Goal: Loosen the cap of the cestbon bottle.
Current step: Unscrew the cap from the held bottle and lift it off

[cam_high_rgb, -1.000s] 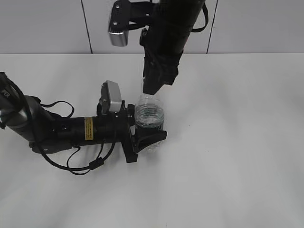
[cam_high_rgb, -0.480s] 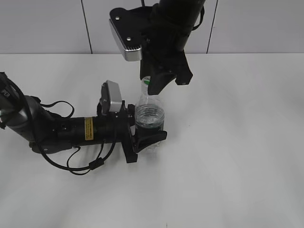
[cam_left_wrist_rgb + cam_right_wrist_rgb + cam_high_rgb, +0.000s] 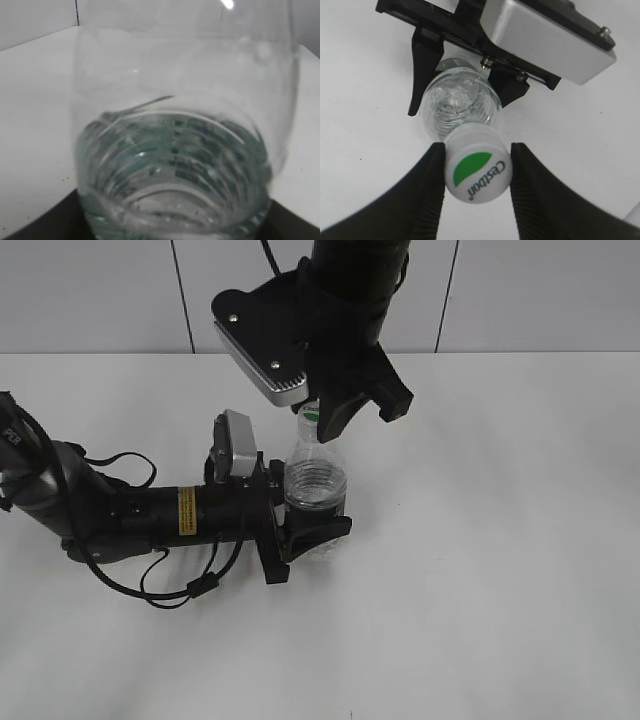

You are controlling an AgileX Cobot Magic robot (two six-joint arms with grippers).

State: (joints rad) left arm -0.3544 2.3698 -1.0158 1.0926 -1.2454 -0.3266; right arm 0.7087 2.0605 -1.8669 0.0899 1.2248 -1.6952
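Note:
My right gripper is twisted far round with the cap on the bottle's neck. I need to open it, lift clear, turn back and grip the cap's rim (image 3: 479, 163).
The clear ribbed cestbon bottle (image 3: 316, 486) stands upright on the white table, its clear body filling the left wrist view. My left gripper (image 3: 312, 512) reaches in from the left and is shut on the bottle's body (image 3: 175, 200), one finger on each side. The white cap (image 3: 477, 170) with its green leaf mark sits on the neck. From above, my right gripper (image 3: 478, 151) is shut on the cap, both black fingers (image 3: 432, 180) pressed to its rim. In the exterior view only a sliver of the cap (image 3: 309, 412) shows under the right gripper (image 3: 320, 420).
The left arm (image 3: 120, 515) and its cables lie along the table (image 3: 500, 540) at the left. The right wrist camera (image 3: 258, 345) hangs above the bottle. A grey panelled wall (image 3: 520, 290) runs along the back edge.
My right wrist has turned about the cap, swinging its camera housing round and down toward the front left. The bottle and the left arm have stayed put.

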